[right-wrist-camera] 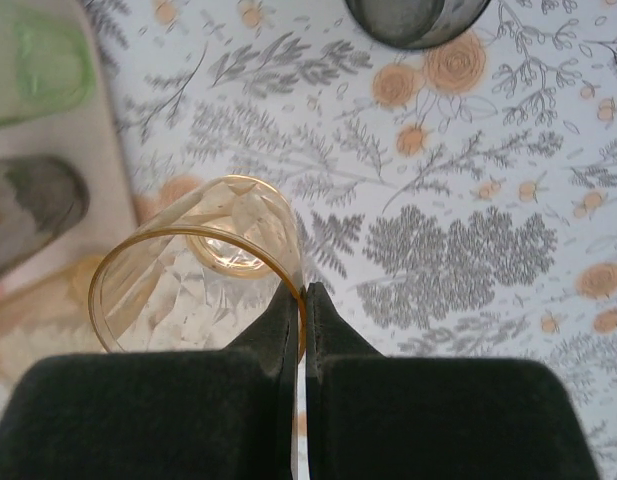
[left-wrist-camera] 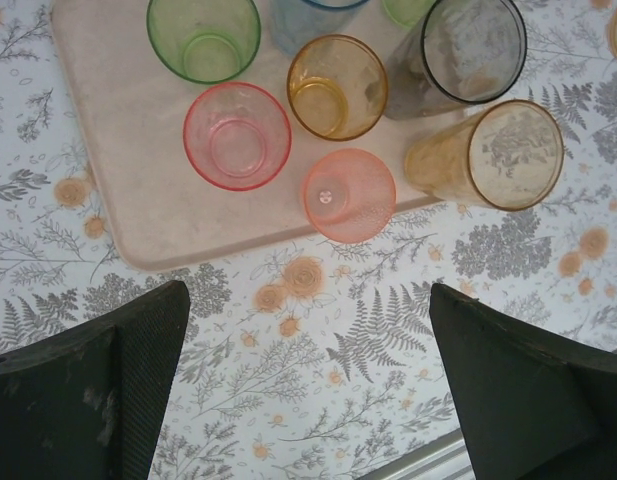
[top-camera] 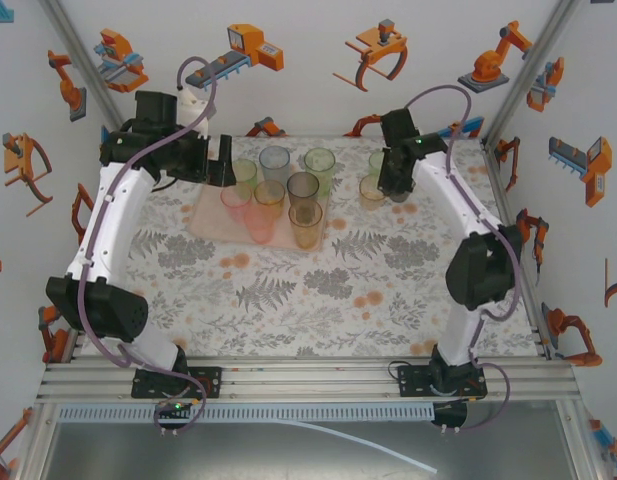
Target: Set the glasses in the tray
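The robot's right gripper should release the orange glass on the fern print (top-camera: pixel 269 276) just in front of the tray, close to the salmon glass.
The pale pink tray (top-camera: pixel 210 228) lies left of centre with several glasses on it: green (left-wrist-camera: pixel 203 38), pink (left-wrist-camera: pixel 237 135), orange (left-wrist-camera: pixel 337 87) and smoky grey (left-wrist-camera: pixel 468 50). A salmon one (left-wrist-camera: pixel 349 195) stands upright at its edge. My left gripper (left-wrist-camera: pixel 308 370) hangs open over the tablecloth just off the tray's edge, with nothing between its fingers. My right gripper (right-wrist-camera: pixel 300 295) is shut on the rim of a pale orange glass (right-wrist-camera: pixel 198 270), one finger inside and one outside. This glass is held in the air just right of the tray (right-wrist-camera: pixel 83 140), seen from above as the pale orange glass (top-camera: pixel 372 190).
A smoky grey glass (right-wrist-camera: pixel 418 20) stands on the flowered cloth beyond the held one. A green glass (top-camera: pixel 378 160) is close beside the right gripper (top-camera: pixel 396 188). White walls with robot stickers enclose the table on three sides.
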### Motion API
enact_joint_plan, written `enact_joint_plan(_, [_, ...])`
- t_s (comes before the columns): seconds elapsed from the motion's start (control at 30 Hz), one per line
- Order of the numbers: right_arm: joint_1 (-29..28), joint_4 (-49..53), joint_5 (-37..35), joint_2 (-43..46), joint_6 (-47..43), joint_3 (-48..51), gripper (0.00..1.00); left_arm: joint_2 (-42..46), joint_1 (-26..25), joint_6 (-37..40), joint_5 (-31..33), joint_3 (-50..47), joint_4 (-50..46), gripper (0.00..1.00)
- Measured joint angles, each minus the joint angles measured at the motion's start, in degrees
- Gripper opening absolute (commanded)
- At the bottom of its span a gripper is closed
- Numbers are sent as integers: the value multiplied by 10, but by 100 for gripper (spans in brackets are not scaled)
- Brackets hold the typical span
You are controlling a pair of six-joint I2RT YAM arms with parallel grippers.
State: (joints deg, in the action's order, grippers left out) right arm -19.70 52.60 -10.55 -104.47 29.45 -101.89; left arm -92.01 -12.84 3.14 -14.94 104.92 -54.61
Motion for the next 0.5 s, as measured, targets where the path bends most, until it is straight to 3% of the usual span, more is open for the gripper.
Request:
enact_joint_plan(0.27, [-144,73,-56,116,9,24,0,59,0,0,-33,-86,-3,97])
enact_joint_plan(0.5, [-269,113,-77,109,51,20,0,115,9,0,-75,-162,-5,98])
